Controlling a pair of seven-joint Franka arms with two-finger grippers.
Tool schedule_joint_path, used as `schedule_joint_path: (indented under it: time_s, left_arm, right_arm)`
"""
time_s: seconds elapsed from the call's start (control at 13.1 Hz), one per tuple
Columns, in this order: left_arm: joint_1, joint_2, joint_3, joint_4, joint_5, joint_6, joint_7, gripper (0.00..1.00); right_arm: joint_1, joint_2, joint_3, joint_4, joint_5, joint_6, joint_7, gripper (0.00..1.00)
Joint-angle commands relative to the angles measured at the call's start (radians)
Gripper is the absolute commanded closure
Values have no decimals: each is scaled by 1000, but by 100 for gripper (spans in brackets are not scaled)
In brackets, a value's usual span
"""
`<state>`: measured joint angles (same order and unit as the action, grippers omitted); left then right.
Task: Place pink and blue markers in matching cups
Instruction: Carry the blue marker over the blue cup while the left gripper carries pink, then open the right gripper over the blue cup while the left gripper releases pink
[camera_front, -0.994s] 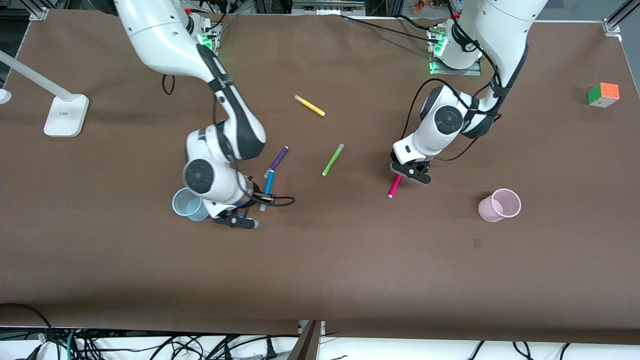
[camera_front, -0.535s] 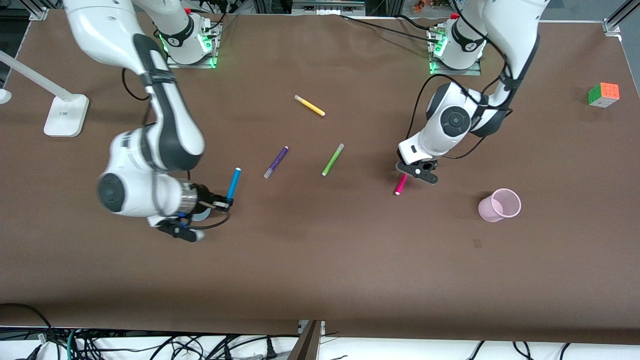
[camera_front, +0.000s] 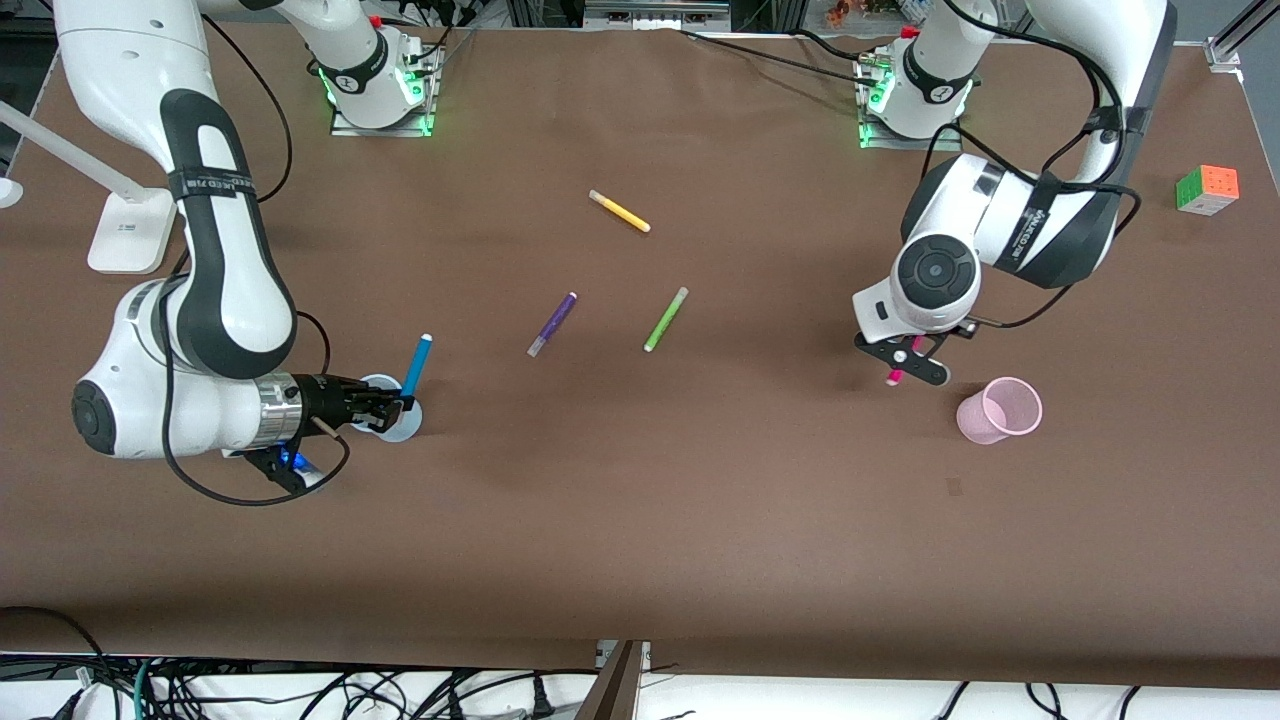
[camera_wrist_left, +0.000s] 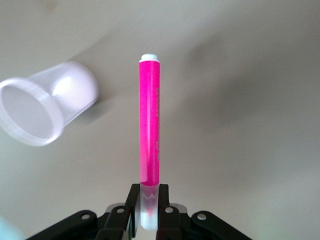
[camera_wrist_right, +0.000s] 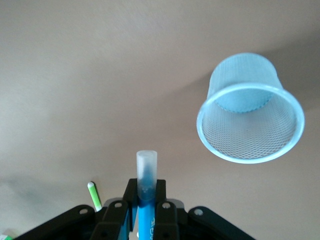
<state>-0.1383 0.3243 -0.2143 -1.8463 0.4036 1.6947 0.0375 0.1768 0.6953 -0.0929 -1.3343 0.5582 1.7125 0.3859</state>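
My left gripper has the pink marker, held above the table beside the cup. It will let go of it inside the pale pink cup (camera_front: 1008, 409) (camera_wrist_left: 40, 107), with the marker's pale end leaning at the cup's rim.
My right gripper (camera_front: 398, 404) is shut on the blue marker (camera_front: 415, 365) and holds it tilted beside the pale blue cup (camera_front: 402, 429). In the right wrist view the marker's pale end (camera_wrist_right: 147, 167) sticks out past the fingers, and the blue cup (camera_wrist_right: 250, 122) stands off to one side. My left gripper (camera_front: 905, 362) is shut on the pink marker (camera_front: 893, 378) above the table beside the pale pink cup (camera_front: 998, 410). In the left wrist view the fingers (camera_wrist_left: 134, 200) clamp the pink marker (camera_wrist_left: 149, 125) by its pale end, with the cup (camera_wrist_left: 45, 107) to the side.
A purple pen (camera_front: 552, 324), a lime-green pen (camera_front: 665, 319) and a yellow pen (camera_front: 619, 211) lie mid-table. A colour cube (camera_front: 1207, 189) sits at the left arm's end. A white lamp base (camera_front: 130, 230) stands at the right arm's end.
The right arm has swung toward its end of the table, carrying the blue marker to the blue cup. The left gripper has lifted the pink marker and carried it toward the pink cup.
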Motion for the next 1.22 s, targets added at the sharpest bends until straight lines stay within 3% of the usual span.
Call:
schedule_joint_path:
  time_s: [0.0, 0.15, 0.46, 0.99, 1.15]
  left_arm:
    - [-9, 71, 0, 76, 127, -156, 79, 100]
    - [9, 96, 13, 84, 217, -217, 99, 100]
    - [46, 119, 29, 94, 383, -222, 180, 100]
    - [69, 206, 32, 199, 409, -213, 263, 100]
    - [66, 232, 30, 209, 499, -214, 275, 100]
  right_arm:
    - [-46, 38, 13, 7, 83, -47, -4, 100]
    - [-80, 53, 13, 6, 95, -72, -5, 100]
    - [-137, 82, 15, 6, 156, -117, -18, 100]
    - [-184, 108, 15, 6, 183, -128, -42, 100]
    - [-194, 113, 15, 6, 184, -128, -71, 100]
